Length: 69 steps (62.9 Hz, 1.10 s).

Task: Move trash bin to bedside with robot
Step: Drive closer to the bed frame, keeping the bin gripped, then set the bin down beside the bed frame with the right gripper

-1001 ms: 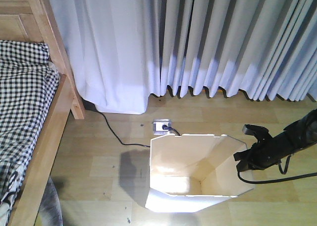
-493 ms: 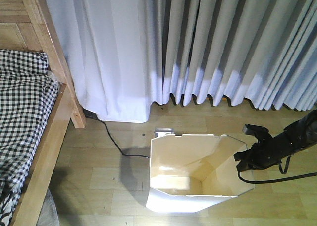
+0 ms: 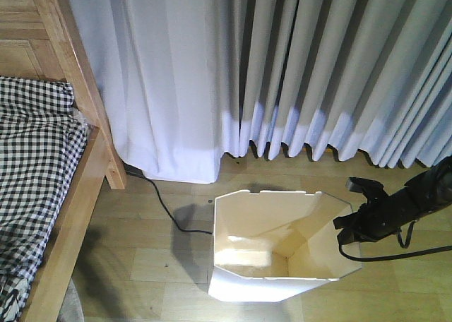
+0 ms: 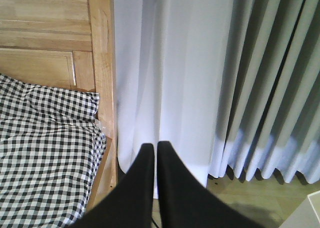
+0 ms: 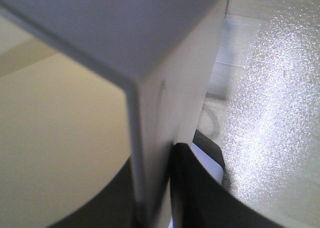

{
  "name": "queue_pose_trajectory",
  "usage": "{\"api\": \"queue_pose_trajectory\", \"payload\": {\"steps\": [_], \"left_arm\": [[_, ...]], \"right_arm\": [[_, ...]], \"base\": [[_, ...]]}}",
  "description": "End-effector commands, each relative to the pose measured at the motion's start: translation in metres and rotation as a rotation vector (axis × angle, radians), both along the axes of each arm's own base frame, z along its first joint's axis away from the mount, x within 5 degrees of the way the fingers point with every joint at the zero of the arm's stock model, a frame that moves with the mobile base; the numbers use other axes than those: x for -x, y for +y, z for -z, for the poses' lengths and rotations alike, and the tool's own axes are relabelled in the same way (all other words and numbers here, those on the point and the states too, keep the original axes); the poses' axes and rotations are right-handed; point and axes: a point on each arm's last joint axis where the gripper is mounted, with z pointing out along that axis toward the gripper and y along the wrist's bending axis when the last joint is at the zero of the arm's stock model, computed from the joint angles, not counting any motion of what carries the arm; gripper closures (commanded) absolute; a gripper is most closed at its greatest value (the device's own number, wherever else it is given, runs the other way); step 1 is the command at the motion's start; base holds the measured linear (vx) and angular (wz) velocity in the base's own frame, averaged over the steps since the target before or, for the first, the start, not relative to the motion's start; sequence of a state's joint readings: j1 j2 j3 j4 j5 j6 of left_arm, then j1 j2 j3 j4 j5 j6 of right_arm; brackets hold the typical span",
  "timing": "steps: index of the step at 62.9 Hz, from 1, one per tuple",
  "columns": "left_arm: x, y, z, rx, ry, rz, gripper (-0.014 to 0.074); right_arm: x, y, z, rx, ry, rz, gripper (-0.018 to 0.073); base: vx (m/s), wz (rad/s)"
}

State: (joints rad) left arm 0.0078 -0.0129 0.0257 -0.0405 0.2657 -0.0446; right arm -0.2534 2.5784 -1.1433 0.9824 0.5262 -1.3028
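The robot's right gripper will release the white trash bin on the wooden floor [image 3: 251,281] next to the black cable.
The white trash bin [image 3: 279,248] is held in the air above the wooden floor at the lower middle of the front view, its cream inside showing. My right gripper [image 3: 344,222] is shut on the bin's right rim, one black finger inside and one outside; the wrist view shows the rim wall [image 5: 165,93] clamped between the fingers [image 5: 192,188]. The bed [image 3: 49,195], with its light-brown wooden frame and black-and-white checked bedding, is at the left. My left gripper [image 4: 155,147] is shut and empty, held in the air facing the bed post [image 4: 102,78] and the curtain.
A long white curtain [image 3: 282,68] hangs across the back, reaching the floor. A black cable [image 3: 166,209] runs over the floor from under the curtain toward the bin. The right arm's cables [image 3: 395,248] trail right of the bin.
The view has advanced toward the curtain and bed. The floor socket behind the bin has gone out of sight behind its rim. The right gripper still holds the bin.
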Motion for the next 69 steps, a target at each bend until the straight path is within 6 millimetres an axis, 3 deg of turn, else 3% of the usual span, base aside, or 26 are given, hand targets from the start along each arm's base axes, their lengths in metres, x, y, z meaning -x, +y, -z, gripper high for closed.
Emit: {"api": "queue_pose_trajectory", "payload": {"steps": [1,69], "left_arm": [[-0.0006,0.0002,-0.0006,0.010,-0.064,-0.004,0.0602],[-0.0006,0.0002,-0.0006,0.010,-0.064,-0.004,0.0602]], "right_arm": [[-0.0132,0.0086,-0.0346,-0.151,-0.039,-0.007,0.0564],[-0.0140,0.0087,-0.0347,-0.153,-0.041,0.006,0.0564]], "base": [[0.05,0.03],[0.00,0.00]]}}
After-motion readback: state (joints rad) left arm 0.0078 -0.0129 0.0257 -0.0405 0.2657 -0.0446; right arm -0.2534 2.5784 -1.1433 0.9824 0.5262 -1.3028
